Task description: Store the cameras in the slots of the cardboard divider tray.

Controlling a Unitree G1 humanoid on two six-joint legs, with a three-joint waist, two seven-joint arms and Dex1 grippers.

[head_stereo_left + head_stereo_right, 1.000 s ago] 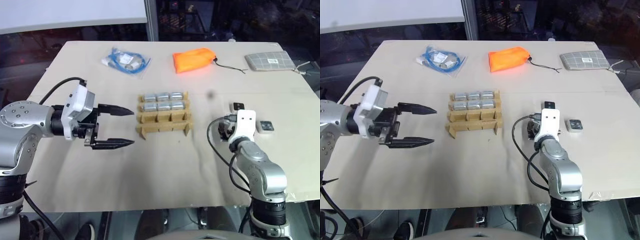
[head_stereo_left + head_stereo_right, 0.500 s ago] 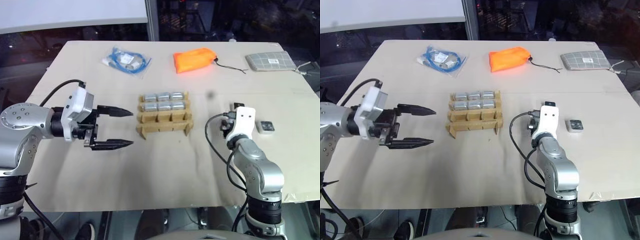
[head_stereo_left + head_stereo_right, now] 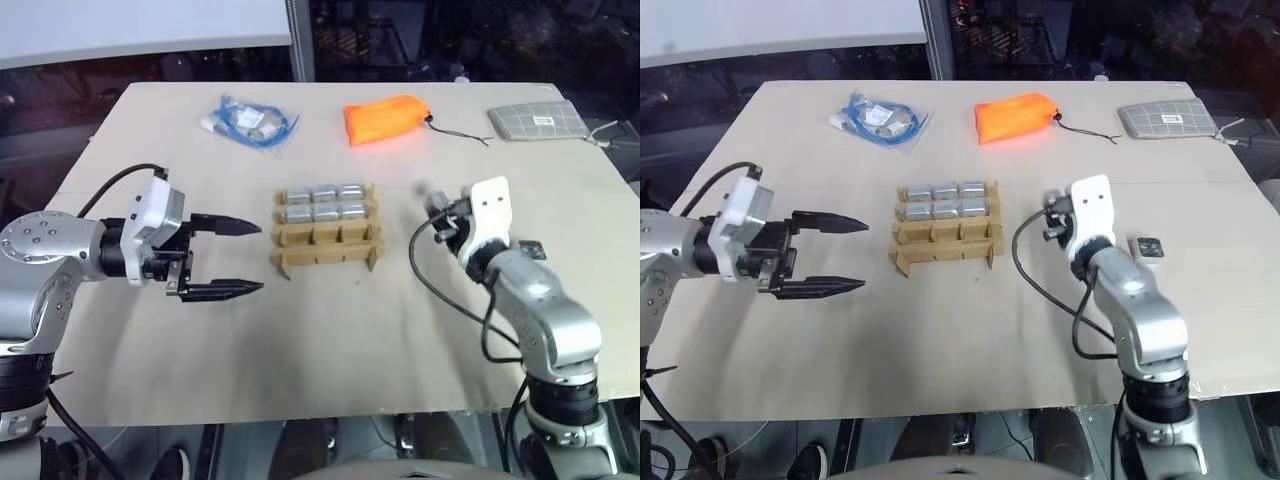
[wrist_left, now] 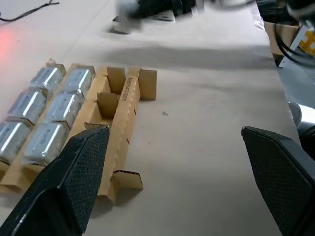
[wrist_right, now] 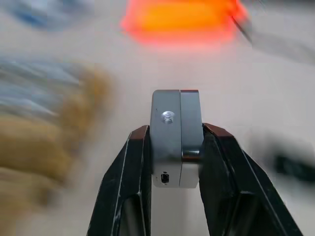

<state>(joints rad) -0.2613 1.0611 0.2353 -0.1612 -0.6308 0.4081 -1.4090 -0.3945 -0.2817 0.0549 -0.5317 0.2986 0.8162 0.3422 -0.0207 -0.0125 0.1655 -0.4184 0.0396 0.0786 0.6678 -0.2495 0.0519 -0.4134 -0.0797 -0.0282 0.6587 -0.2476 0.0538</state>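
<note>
My right gripper needs to release the silver-grey camera in the tray's front-row slot (image 3: 297, 237) nearest my left gripper.
The cardboard divider tray (image 3: 326, 258) sits mid-table. Several silver cameras (image 3: 325, 203) fill its two back rows, while the front row of slots holds nothing. My right gripper (image 5: 176, 132) is shut on a silver-grey camera (image 5: 176, 147), held above the table to the right of the tray (image 3: 940, 252). In the head views that gripper (image 3: 438, 213) is blurred. Another camera (image 3: 1149, 247) with a black face lies on the table beyond my right arm. My left gripper (image 3: 262, 258) hangs open and empty left of the tray, its fingers (image 4: 81, 172) pointing toward it.
At the back of the table lie a clear bag of blue cable (image 3: 250, 122), an orange fabric bag (image 3: 388, 117) with a cord, and a grey checked pouch (image 3: 537, 120). Bare tabletop stretches in front of the tray.
My right gripper closed on a camera on the table and lifted it up and toward the tray. The left gripper has stayed still and open.
</note>
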